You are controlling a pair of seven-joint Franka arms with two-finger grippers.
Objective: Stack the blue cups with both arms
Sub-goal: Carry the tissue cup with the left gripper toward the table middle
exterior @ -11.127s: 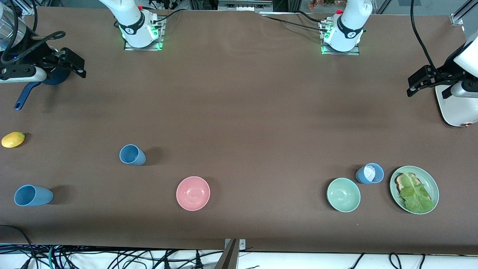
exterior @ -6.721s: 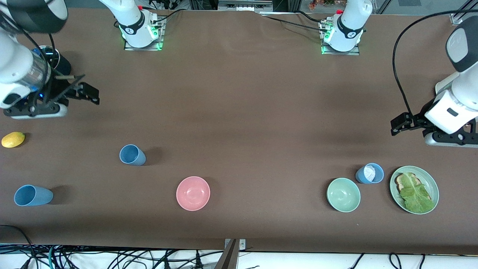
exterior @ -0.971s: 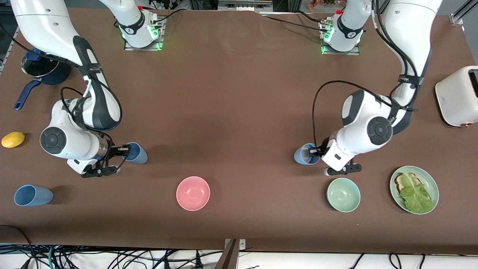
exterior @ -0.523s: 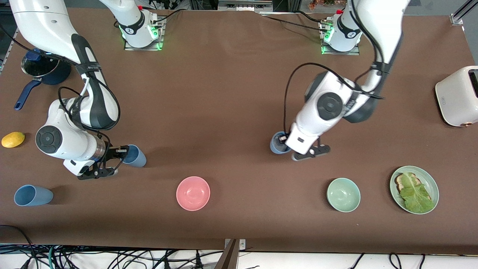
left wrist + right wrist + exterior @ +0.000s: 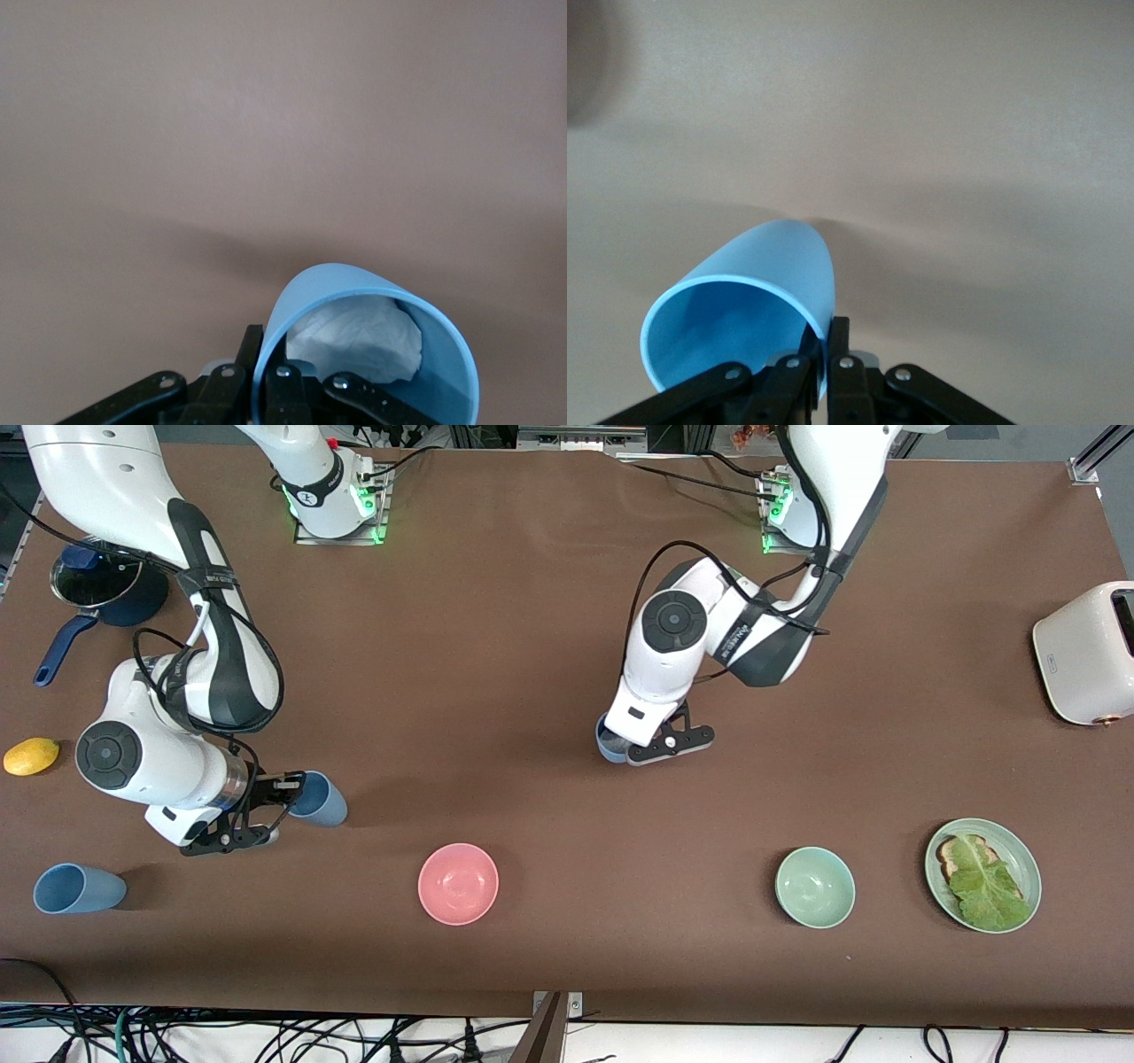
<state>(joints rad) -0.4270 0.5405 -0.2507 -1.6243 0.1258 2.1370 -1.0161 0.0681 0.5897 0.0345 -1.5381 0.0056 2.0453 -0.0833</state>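
Next, my left gripper sets the blue cup down on the bare table (image 5: 579,754) behind the pink bowl, toward the green bowl.
My right gripper (image 5: 288,786) is shut on the rim of a light-blue cup (image 5: 321,799), which it holds tilted over the right arm's end of the table. In the right wrist view this cup (image 5: 749,305) is hollow, and the right gripper (image 5: 824,341) has one finger inside the wall and one outside. Over the middle of the table, my left gripper (image 5: 622,746) is shut on the rim of a second blue cup (image 5: 608,742). In the left wrist view that cup (image 5: 372,354) has crumpled white paper inside and the left gripper (image 5: 266,359) pinches its wall. A third blue cup (image 5: 78,888) stands upright near the right arm's end.
A pink bowl (image 5: 458,883) and a green bowl (image 5: 815,887) sit nearer the front camera. Toward the left arm's end are a green plate (image 5: 1028,859) with toast and lettuce and a white toaster (image 5: 1085,654). A lemon (image 5: 31,755) and a dark-blue saucepan (image 5: 97,584) are at the right arm's end.
My left arm has carried its cup from beside the green bowl to over the table's middle. My right gripper has come down and closed on its cup.
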